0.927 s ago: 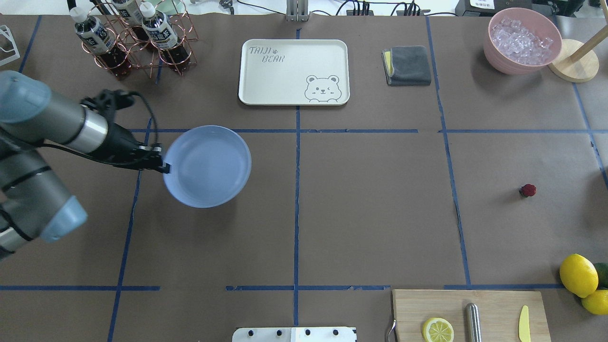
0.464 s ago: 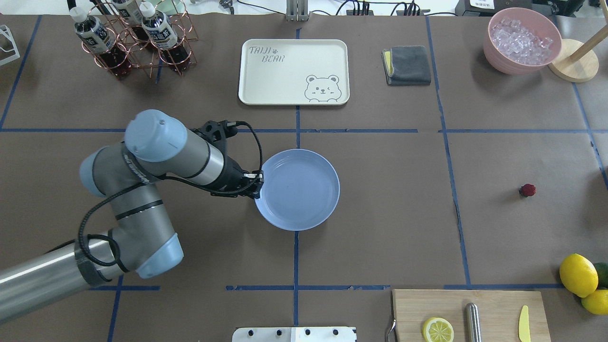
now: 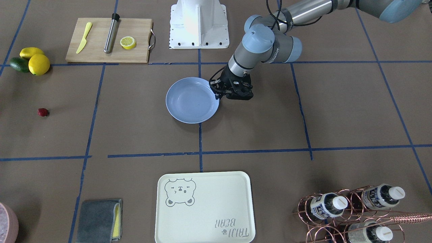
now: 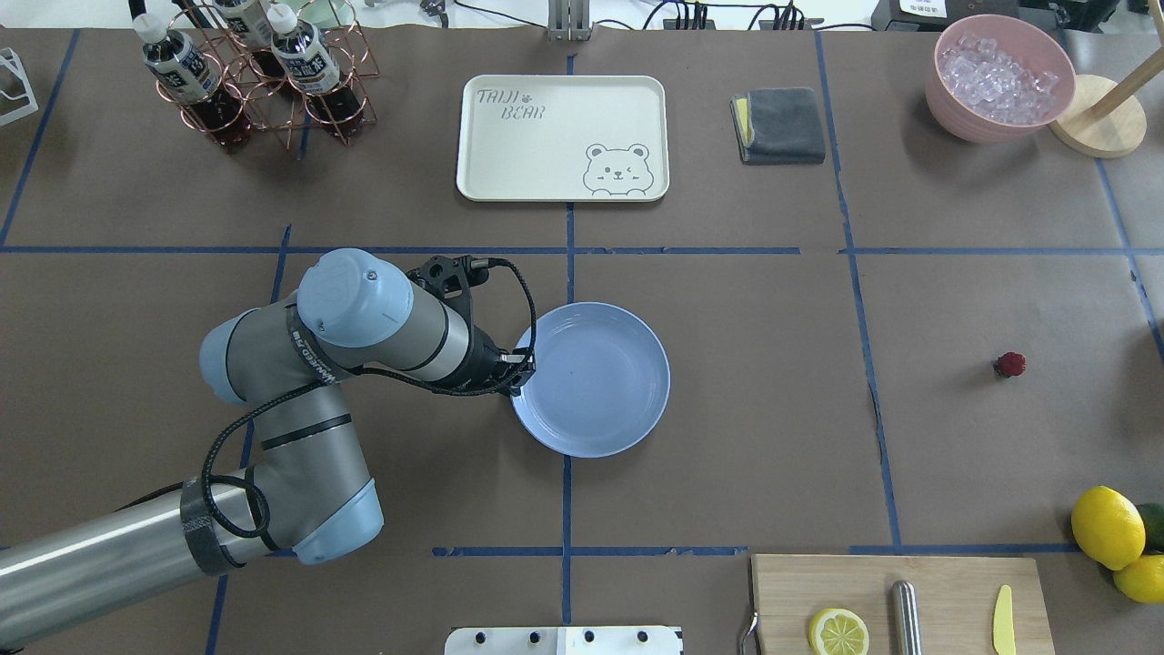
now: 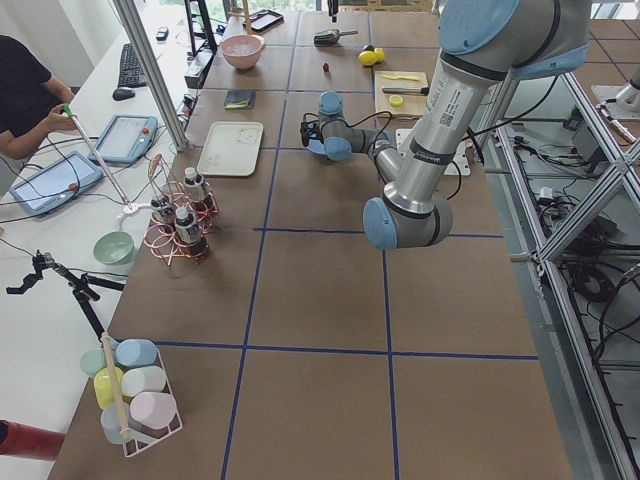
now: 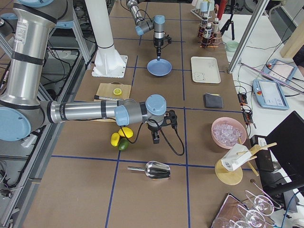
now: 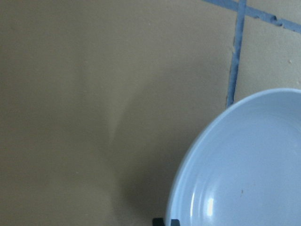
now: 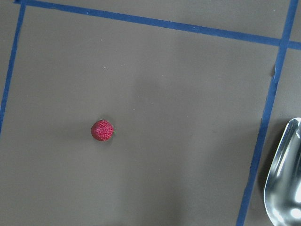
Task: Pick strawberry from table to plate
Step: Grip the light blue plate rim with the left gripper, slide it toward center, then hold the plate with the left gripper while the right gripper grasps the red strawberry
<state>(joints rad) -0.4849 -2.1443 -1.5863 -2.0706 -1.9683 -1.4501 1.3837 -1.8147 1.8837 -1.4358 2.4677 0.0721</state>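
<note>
I will next lower my right gripper to the strawberry lying alone on the brown table and close it on the strawberry's middle (image 3: 43, 112) (image 8: 102, 130).
The strawberry (image 4: 1010, 365) (image 3: 43, 112) is a small dark-red berry lying alone on the brown table (image 4: 764, 437), far to the right. It shows below the camera in the right wrist view (image 8: 102, 130). The pale blue plate (image 4: 605, 387) (image 3: 189, 103) (image 7: 249, 169) is at the table's middle. My left gripper (image 4: 521, 371) (image 3: 218, 93) is shut on its left rim. I cannot tell whether the plate rests on the table or hangs just above it. My right gripper (image 6: 156, 138) shows only in the exterior right view, above the strawberry's area, so I cannot tell its state.
A cream bear-print tray (image 4: 562, 136), a grey cloth (image 4: 780, 125), a pink bowl of ice (image 4: 1000, 77) and a copper bottle rack (image 4: 264, 82) line the far side. Near the front right are a cutting board (image 4: 896, 600), lemons (image 4: 1107, 526) and a metal scoop (image 8: 284, 179).
My left arm has carried the plate from the table's left part to its middle, moving right and slightly nearer. The strawberry has not moved.
</note>
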